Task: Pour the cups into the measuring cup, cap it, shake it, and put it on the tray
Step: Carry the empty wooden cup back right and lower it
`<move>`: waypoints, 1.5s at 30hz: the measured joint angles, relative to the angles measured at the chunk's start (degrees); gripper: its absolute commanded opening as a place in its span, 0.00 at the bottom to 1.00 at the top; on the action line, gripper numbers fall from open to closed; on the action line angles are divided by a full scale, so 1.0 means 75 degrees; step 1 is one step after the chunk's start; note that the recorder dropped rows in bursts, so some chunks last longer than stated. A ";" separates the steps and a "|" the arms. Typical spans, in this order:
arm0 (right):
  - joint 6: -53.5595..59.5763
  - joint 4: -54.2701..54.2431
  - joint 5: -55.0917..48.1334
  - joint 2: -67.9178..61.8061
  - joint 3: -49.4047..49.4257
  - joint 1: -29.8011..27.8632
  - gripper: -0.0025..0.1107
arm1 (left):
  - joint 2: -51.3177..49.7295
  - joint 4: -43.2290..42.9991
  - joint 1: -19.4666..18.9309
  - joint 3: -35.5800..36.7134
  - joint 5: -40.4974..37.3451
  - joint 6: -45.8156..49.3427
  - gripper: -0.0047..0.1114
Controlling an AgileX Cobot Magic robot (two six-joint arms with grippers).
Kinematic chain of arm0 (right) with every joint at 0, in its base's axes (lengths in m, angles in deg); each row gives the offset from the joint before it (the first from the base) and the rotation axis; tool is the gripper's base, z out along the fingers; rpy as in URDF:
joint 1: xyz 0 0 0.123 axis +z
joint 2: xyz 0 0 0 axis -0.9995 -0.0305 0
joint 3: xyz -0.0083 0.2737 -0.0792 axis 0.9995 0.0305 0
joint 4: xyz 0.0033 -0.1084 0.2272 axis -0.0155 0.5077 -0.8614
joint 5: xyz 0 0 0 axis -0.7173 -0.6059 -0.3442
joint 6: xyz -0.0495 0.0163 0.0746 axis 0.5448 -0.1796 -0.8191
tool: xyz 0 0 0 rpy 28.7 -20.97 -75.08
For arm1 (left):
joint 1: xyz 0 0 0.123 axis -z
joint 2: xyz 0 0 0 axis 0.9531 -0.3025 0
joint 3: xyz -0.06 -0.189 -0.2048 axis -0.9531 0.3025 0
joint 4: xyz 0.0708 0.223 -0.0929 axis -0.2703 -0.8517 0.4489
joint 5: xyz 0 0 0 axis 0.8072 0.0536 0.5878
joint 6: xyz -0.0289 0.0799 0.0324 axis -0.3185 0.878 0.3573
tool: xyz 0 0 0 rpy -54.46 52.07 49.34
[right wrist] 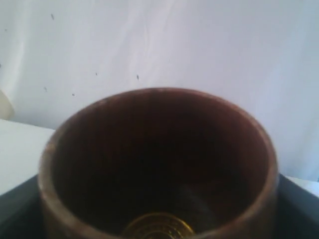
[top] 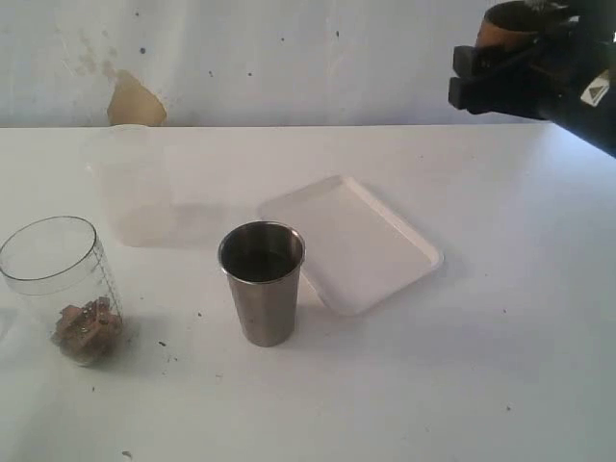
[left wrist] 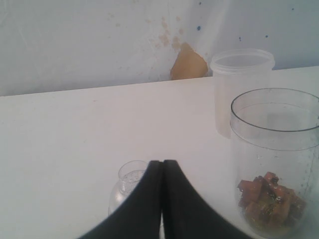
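Observation:
Next, my right gripper releases the wooden cup on the bare table [top: 436, 218] next to the long back edge of the white tray.
The clear measuring cup [top: 65, 284] stands at the table's left with brown chunks in its bottom; it also shows in the left wrist view [left wrist: 274, 159]. At the middle stands the steel tumbler [top: 262, 282], upright, dark inside. The white tray [top: 385, 252] lies just right of it. High at the upper right, my right gripper [top: 510, 72] is shut on the wooden cup [top: 508, 27]. That cup's dark mouth [right wrist: 159, 149] fills the right wrist view, with the fingers [right wrist: 15, 211] at its sides. My left gripper [left wrist: 163, 164] is shut on nothing, beside the measuring cup.
A frosted white tub [top: 130, 183] stands at the back left, behind the measuring cup, also seen in the left wrist view [left wrist: 241, 84]. A small clear glass vessel [left wrist: 127, 181] sits under my left fingers. Crumbs dot the table by the measuring cup.

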 measured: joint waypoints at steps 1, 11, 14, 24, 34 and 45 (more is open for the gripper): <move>-0.0856 0.0932 0.0286 -0.0142 0.0000 -0.0137 0.02 | 0.0000 0.0000 0.0000 0.0000 0.0000 0.0000 0.04; -0.4258 0.4733 0.1959 -0.1979 -0.0393 -0.1495 0.02 | 0.0000 0.0000 0.0000 0.0000 0.0000 0.0000 0.04; -0.4158 0.4787 0.2158 -0.2506 -0.0540 -0.1648 0.02 | 0.0000 0.0000 0.0000 0.0000 0.0000 0.0000 0.04; -0.3223 0.4723 0.2538 -0.4132 -0.1449 -0.1663 0.02 | 0.0000 0.0000 0.0000 0.0000 0.0000 0.0000 0.04; -0.2366 0.4661 0.3648 -0.5559 -0.2059 -0.1663 0.02 | 0.0000 0.0000 0.0000 0.0000 0.0000 0.0000 0.04; -0.1629 0.4238 0.4494 -0.6815 -0.2315 -0.1663 0.02 | 0.0000 0.0000 0.0000 0.0000 0.0000 0.0000 0.04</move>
